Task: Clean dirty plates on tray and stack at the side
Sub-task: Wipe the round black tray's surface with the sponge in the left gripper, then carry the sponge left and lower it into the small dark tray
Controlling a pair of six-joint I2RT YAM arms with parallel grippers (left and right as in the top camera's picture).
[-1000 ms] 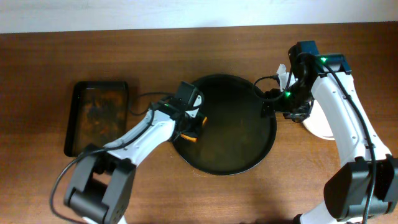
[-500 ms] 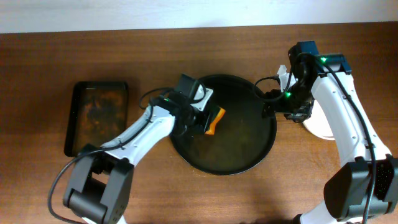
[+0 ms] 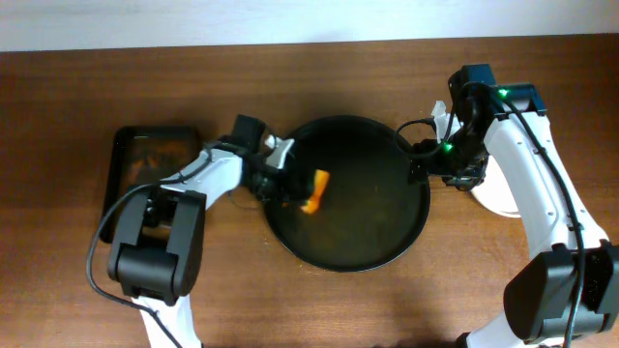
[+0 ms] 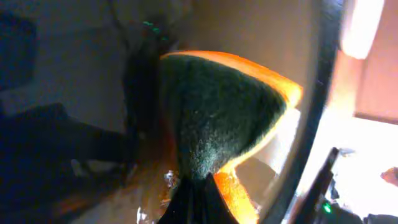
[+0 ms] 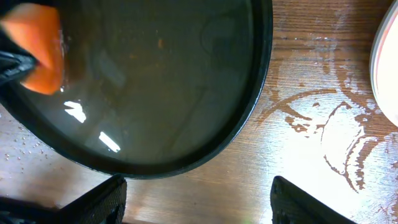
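Observation:
Next, I set the orange sponge mid-way in the middle of the smaller rectangular black tray (image 3: 158, 187) with my left gripper.
The large round black tray (image 3: 368, 222) lies mid-table and looks wet, with no plate on it. My left gripper (image 3: 290, 184) is shut on an orange sponge (image 3: 312, 190) with a dark green scouring face (image 4: 217, 118), held over the tray's left part. My right gripper (image 3: 451, 174) is open and empty just outside the tray's right rim (image 5: 258, 93); its fingers straddle wet wood (image 5: 199, 199). The sponge also shows in the right wrist view (image 5: 40, 56). White plates (image 3: 495, 200) sit on the table right of the tray, mostly hidden under my right arm; one plate edge (image 5: 388, 62) shows in the right wrist view.
A smaller rectangular black tray (image 3: 150, 184) with brownish residue lies at the far left. Water streaks mark the wood (image 5: 323, 124) between the round tray and the plates. The table's far edge meets a white wall.
My left gripper swept the sponge from the tray's left rim towards its middle, then back a little left, while its wrist swung left. The right arm has not moved.

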